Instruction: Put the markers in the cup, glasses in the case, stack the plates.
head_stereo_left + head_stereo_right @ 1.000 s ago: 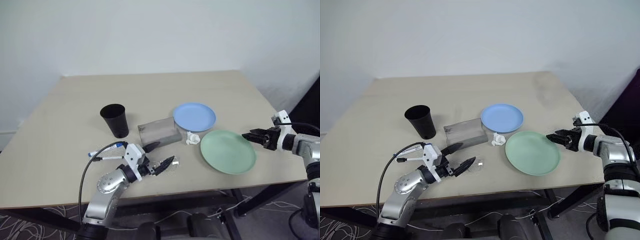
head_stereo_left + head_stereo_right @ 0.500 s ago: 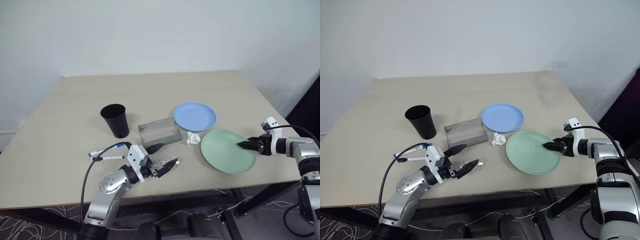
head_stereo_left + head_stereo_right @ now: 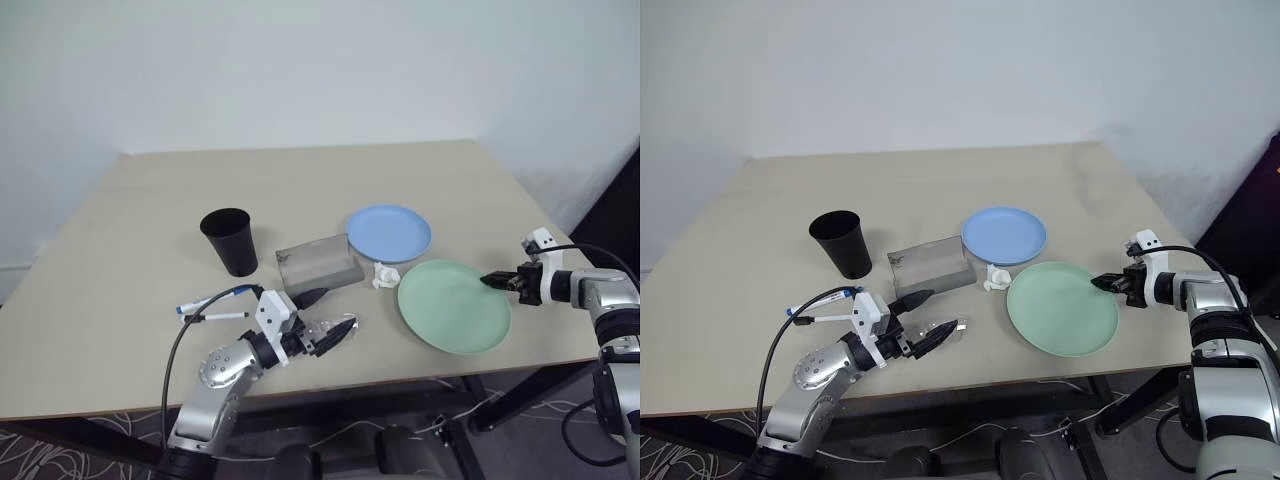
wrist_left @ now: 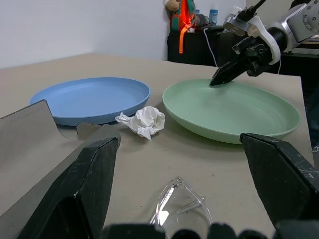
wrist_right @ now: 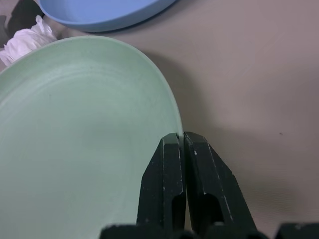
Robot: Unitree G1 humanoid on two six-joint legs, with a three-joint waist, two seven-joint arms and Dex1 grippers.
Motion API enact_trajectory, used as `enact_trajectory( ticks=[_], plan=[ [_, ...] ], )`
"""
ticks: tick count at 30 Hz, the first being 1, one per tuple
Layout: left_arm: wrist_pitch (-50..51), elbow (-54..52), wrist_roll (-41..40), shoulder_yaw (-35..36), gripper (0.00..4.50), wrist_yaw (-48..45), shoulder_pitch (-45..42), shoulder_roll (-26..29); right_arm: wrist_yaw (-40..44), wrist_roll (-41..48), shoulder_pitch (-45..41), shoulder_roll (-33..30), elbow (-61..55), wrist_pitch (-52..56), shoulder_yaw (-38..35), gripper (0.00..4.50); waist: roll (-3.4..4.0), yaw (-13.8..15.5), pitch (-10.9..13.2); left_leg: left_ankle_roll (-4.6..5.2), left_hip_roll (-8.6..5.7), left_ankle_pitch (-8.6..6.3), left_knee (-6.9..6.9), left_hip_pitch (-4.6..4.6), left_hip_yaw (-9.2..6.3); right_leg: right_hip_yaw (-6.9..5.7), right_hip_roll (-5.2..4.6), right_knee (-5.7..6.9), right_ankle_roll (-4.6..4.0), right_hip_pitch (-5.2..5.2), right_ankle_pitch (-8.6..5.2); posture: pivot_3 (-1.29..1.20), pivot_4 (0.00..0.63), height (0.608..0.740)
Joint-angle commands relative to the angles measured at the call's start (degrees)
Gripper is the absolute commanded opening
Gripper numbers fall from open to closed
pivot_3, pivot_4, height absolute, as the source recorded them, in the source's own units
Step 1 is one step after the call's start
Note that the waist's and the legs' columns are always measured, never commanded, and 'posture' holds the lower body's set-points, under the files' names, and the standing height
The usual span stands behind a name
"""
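Observation:
Next, my right gripper lets go of the mint green plate on top of the light blue plate (image 3: 389, 232), beside the grey case.
My right gripper (image 3: 487, 281) is shut on the right rim of the mint green plate (image 3: 453, 305), one finger inside the rim and one outside. The light blue plate (image 3: 389, 232) lies just behind it. My left gripper (image 3: 325, 312) stands open near the table's front edge, with the clear glasses (image 4: 182, 206) lying on the table between its fingers. The grey case (image 3: 318, 262) sits open just beyond. Two markers (image 3: 215, 308) lie side by side to the left of that arm. The black cup (image 3: 230, 240) stands upright behind them.
A crumpled white scrap (image 3: 385, 275) lies between the case and the green plate. The table's right edge (image 3: 560, 270) runs close behind my right gripper. Dark furniture and cables show beyond the table in the left wrist view.
My right gripper has come to the green plate's rim and closed on it. The plate has shifted slightly to the left. The left arm has moved slightly to the right.

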Motion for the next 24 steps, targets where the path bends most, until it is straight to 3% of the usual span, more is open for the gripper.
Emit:
enact_trajectory(
  ticks=[1,4,10,19,24],
  plan=[
    [-1.13,-0.93,0.33,0.12,4.19,0.07,-0.69,0.05,4.05,5.07,-2.96,0.27,-4.7,2.74,-3.96,0.01,0.0,-0.07,0.0,0.0,0.0,0.0,0.0,0.0,0.02,0.02,0.0,0.01,0.0,-0.02,0.0,0.0,0.0,0.737],
    [-1.16,-0.8,0.32,0.08,4.19,-0.02,-0.72,0.07,5.22,7.08,-3.76,1.08,-8.02,5.09,-5.11,0.01,0.01,-0.27,0.0,0.01,0.02,0.0,-0.01,0.0,0.04,0.03,0.01,0.03,0.01,-0.03,0.0,0.0,0.0,0.737],
    [-1.29,0.08,0.18,0.19,4.19,-0.48,-1.55,0.15,-3.95,7.1,-11.27,5.42,-9.42,8.82,-5.87,0.01,0.03,-0.58,-0.01,0.01,0.03,0.01,0.0,-0.03,0.06,0.03,0.01,0.05,0.01,-0.11,0.01,0.0,0.0,0.737],
    [-1.76,1.67,0.43,0.19,4.19,-0.79,-3.39,0.03,-37.04,6.16,-27.88,14.4,11.98,4.55,-13.78,0.01,0.01,-1.19,-0.02,0.03,0.02,0.01,-0.21,-0.1,0.0,0.03,0.01,0.01,0.02,-0.2,0.02,0.0,0.0,0.737],
    [-2.22,1.46,0.64,0.5,4.19,-0.26,-3.38,0.06,-43.51,5.16,-29.82,17.84,16.42,-1.11,-15.35,0.01,0.02,-1.23,-0.02,0.21,0.0,-0.1,-0.38,-0.15,-0.01,0.07,0.01,-0.05,0.18,-0.25,0.04,0.0,0.0,0.737]
  ],
)
